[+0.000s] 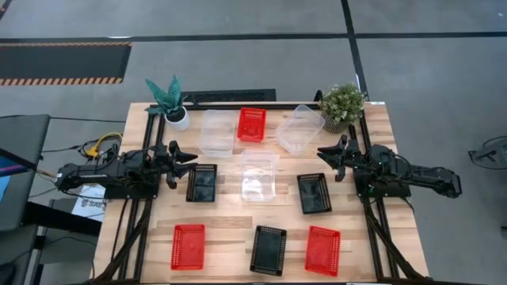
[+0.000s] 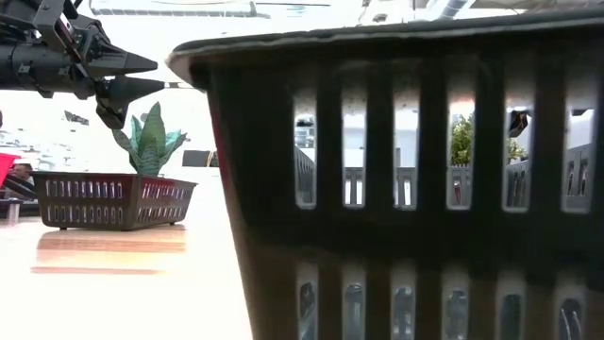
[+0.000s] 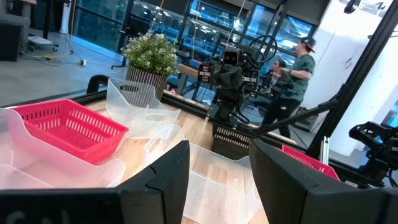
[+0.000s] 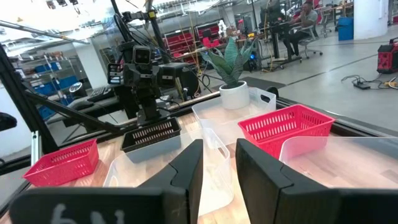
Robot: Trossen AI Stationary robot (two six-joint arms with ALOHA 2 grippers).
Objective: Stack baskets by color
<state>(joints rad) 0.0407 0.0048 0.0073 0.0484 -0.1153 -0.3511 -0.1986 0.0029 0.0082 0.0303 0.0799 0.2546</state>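
The clear basket is beside the bushy potted plant. My right gripper will go next to the near short edge [image 1: 283, 143] [image 4: 285, 148] of the clear basket and close there.
Several baskets lie singly on the table, none stacked. Red baskets: back middle [image 1: 252, 124], front left [image 1: 188, 245], front right [image 1: 322, 250]. Black baskets: left of centre [image 1: 202, 183], right of centre [image 1: 313, 193], front middle [image 1: 268, 250], the last filling the low view [image 2: 415, 189]. Clear baskets: [image 1: 217, 132], [image 1: 299, 127] and centre [image 1: 260, 175]. My left gripper [image 1: 190, 158] hovers open just behind the left black basket [image 2: 113, 200], holding nothing. My right gripper [image 1: 323, 152] hangs open between the back right clear basket and the right black basket, holding nothing.
A snake plant in a white pot [image 1: 172, 103] stands at the back left corner. A bushy potted plant [image 1: 341, 107] stands at the back right. People [image 3: 298, 68] are in the room beyond the table. Bare wood shows between the basket rows.
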